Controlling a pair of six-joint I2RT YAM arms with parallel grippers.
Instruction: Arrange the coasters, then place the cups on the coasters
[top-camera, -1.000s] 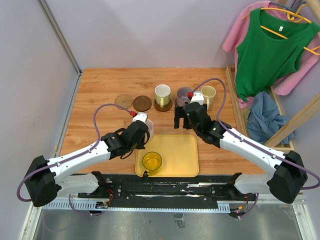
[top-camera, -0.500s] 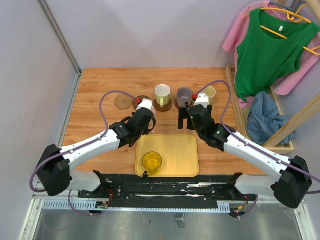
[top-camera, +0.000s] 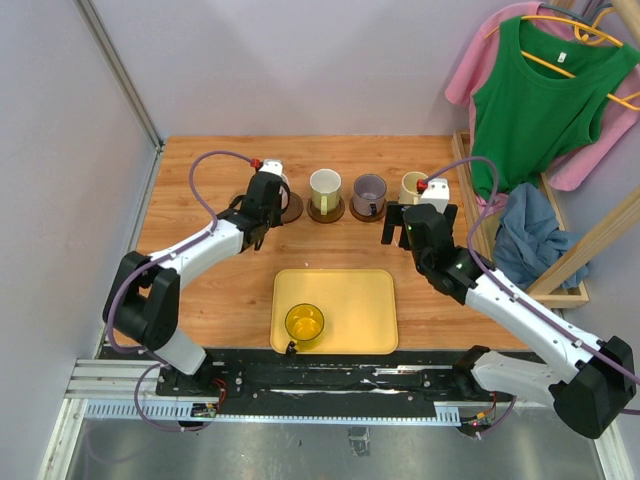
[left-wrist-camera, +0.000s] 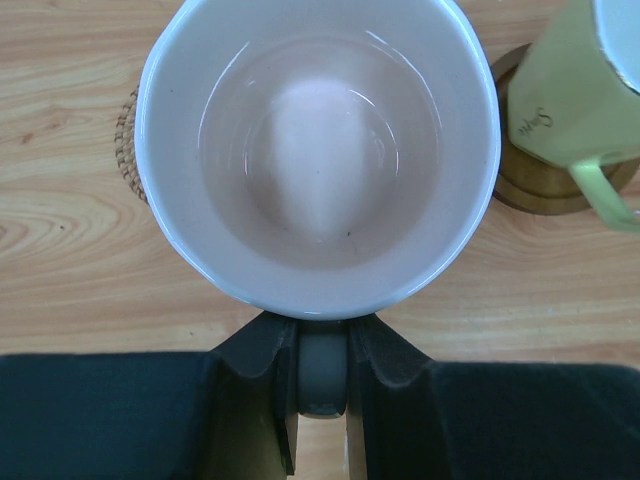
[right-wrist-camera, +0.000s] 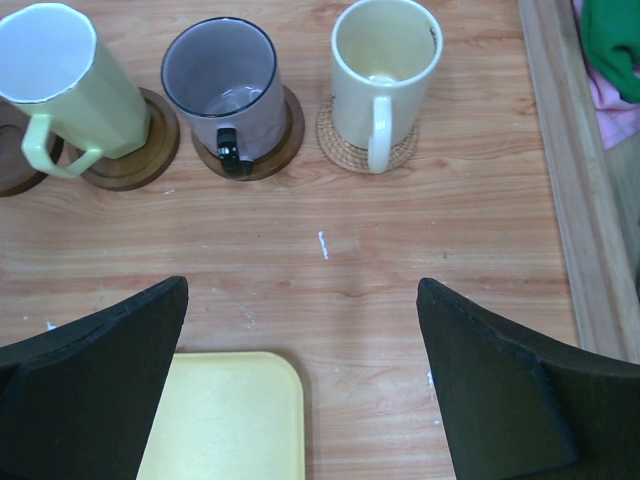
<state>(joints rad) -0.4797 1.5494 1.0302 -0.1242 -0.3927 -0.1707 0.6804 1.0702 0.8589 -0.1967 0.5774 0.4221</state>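
Note:
Next, I let go of the pale pink cup with my left gripper on the dark coaster (top-camera: 287, 205) that is next to the green cup.
My left gripper (left-wrist-camera: 322, 372) (top-camera: 268, 196) is shut on the handle of the pale pink cup (left-wrist-camera: 318, 150). That cup stands over a dark coaster (left-wrist-camera: 127, 150) (top-camera: 292, 208) at the left end of the row; I cannot tell whether it rests on it. To its right, each on its own coaster, stand the green cup (right-wrist-camera: 70, 80) (top-camera: 324, 188), the purple-grey cup (right-wrist-camera: 220, 85) (top-camera: 369, 192) and the cream cup (right-wrist-camera: 385, 70) (top-camera: 412, 184). The yellow cup (top-camera: 304, 323) sits on the tray. My right gripper (right-wrist-camera: 300, 300) (top-camera: 412, 224) hangs open and holds nothing, in front of the cream cup.
The yellow tray (top-camera: 350, 300) (right-wrist-camera: 225, 420) lies at the near middle of the table. A wooden rack (top-camera: 560, 290) with clothes stands along the right edge. A grey wall borders the left side.

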